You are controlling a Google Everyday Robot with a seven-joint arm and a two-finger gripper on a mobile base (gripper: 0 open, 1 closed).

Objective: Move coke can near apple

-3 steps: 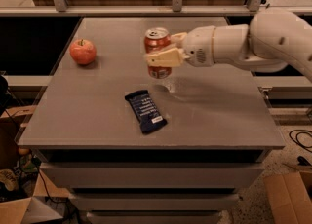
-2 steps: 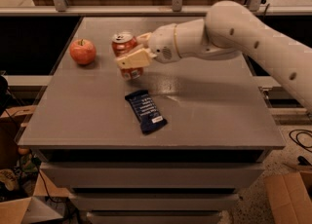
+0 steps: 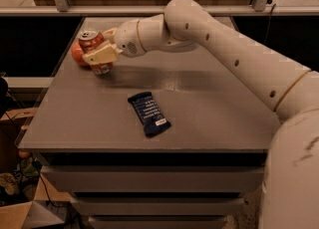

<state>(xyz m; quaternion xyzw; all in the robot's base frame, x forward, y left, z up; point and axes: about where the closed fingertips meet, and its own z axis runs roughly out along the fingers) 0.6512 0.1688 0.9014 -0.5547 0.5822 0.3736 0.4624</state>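
Note:
The coke can, now held tilted beside the apple, will be let go by my gripper on the grey table [image 3: 97, 64], standing upright and close against the red apple.
The coke can [image 3: 92, 40], orange-red with a silver top, is held tilted in my gripper [image 3: 99, 54] at the table's far left. The cream fingers [image 3: 102, 55] are shut around the can's middle. The can's bottom end [image 3: 101, 68] is at or just above the table top; I cannot tell whether it touches. The red apple [image 3: 76, 55] sits directly behind and left of the can, mostly hidden by it, and the two look close or touching. My white arm [image 3: 224, 49] reaches in from the right across the table.
A dark-blue snack bar wrapper [image 3: 149, 113] lies flat near the middle front of the grey table [image 3: 209, 118]. The table's left edge is close to the apple. Metal rails and a shelf stand behind; boxes and cables lie on the floor at the left.
My gripper has carried the coke can leftward across the table, from its middle to right beside the apple, and lowered it toward the surface.

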